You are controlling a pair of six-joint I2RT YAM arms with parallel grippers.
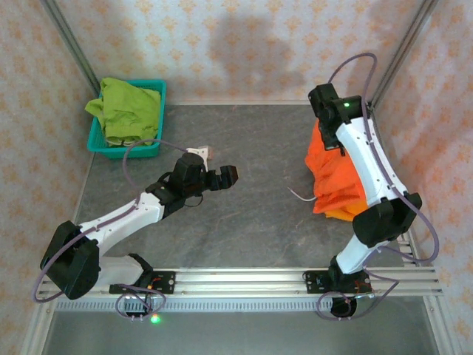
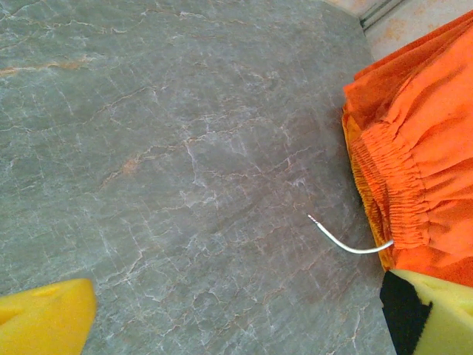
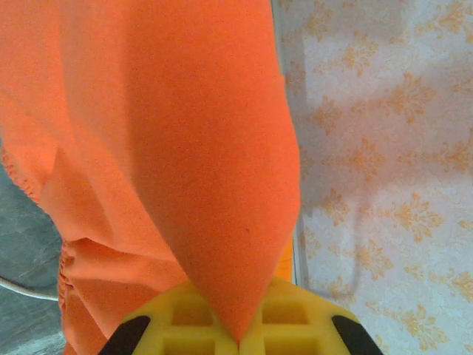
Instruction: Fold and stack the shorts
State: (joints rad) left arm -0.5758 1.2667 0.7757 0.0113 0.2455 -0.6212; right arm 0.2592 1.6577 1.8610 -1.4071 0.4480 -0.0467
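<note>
My right hand will release the pinched fold at the far end of the orange shorts (image 1: 349, 154), beyond the white drawstring.
Orange shorts (image 1: 336, 181) lie bunched at the table's right side, partly under my right arm. My right gripper (image 1: 324, 137) is shut on a pinched fold of the orange shorts (image 3: 185, 133), and the cloth hangs in a taut cone from the closed yellow pads (image 3: 238, 339). My left gripper (image 1: 225, 177) hovers open over the bare table middle, with nothing between its yellow fingertips (image 2: 44, 318). It points toward the gathered waistband of the orange shorts (image 2: 414, 148), where a white drawstring (image 2: 347, 244) trails onto the table. Lime green shorts (image 1: 127, 109) sit heaped in the basket at the back left.
The teal mesh basket (image 1: 100, 144) stands at the back left corner. A small white mount (image 1: 202, 152) sits on my left wrist. Patterned walls and metal frame posts (image 1: 403, 52) close in the back and sides. An aluminium rail (image 1: 244, 277) runs along the near edge.
</note>
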